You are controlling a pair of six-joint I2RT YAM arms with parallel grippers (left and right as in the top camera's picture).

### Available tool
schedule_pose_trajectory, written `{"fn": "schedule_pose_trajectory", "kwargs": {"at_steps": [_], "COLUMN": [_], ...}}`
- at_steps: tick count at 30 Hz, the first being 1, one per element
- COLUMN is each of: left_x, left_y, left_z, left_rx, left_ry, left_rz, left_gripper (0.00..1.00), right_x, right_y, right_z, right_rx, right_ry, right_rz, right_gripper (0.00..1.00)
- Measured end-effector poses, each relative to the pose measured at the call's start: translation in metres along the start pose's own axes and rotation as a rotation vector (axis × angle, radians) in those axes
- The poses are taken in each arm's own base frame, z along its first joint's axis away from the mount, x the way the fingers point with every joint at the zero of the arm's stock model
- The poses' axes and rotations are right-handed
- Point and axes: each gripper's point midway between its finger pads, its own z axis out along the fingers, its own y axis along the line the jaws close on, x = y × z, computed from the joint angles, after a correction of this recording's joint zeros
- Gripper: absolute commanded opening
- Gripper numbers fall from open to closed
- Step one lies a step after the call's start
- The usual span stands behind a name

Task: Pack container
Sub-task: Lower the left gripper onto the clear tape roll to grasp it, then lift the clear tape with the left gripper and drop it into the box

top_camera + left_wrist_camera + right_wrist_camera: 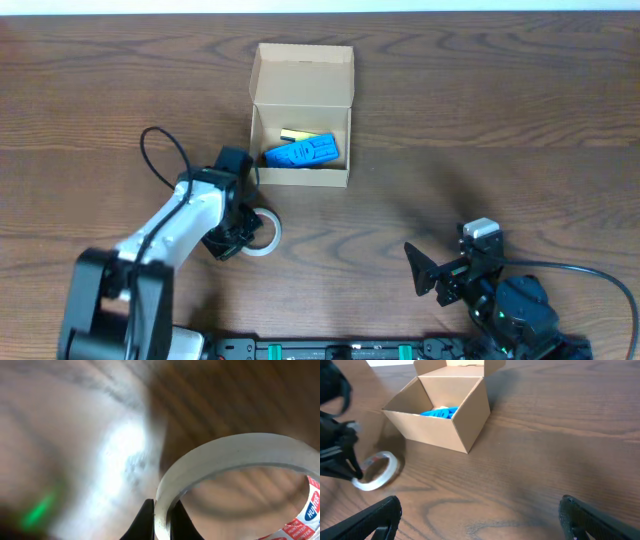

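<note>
I should let the roll of clear tape go from my left gripper on top of the blue object (320,154) inside the cardboard box. The roll is now held in my left gripper just above the table, outside the box.
The container (300,178) is a tan cardboard box with its flap lid open, at the table's upper middle; it also shows in the right wrist view (462,425). Inside lie a blue object (302,152) and a yellowish item (294,134). A roll of clear tape (266,232) is held just above the table, outside the box. My left gripper (240,240) is shut on the roll's wall (165,510), one finger inside the ring and one outside. The roll also shows in the right wrist view (376,471). My right gripper (420,270) is open and empty at the front right.
The wood table (480,120) stretches right of the box. A black cable (160,150) loops off the left arm. The table's front rail (330,350) runs along the bottom edge.
</note>
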Motion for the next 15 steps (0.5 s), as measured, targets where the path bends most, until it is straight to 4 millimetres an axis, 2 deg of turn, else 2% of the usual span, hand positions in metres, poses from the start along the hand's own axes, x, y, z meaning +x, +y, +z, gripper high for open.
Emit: {"fn": "schedule_pose_trajectory", "kwargs": {"at_steps": [9, 15], "left_x": [-0.001, -0.028], "left_y": [-0.014, -0.052], "left_z": [-0.076, -0.150], "left_rx": [0.243, 0.375], "left_ry": [-0.190, -0.363], "left_rz": [0.108, 0.196], "left_gripper": [0.07, 0.06], "right_x": [0.000, 0.000], "right_y": [0.000, 0.000], "right_z": [0.000, 0.000], "right_rx": [0.000, 0.000], "right_ry": [0.000, 0.001], "right_rz": [0.000, 0.000], "right_gripper": [0.99, 0.99]}}
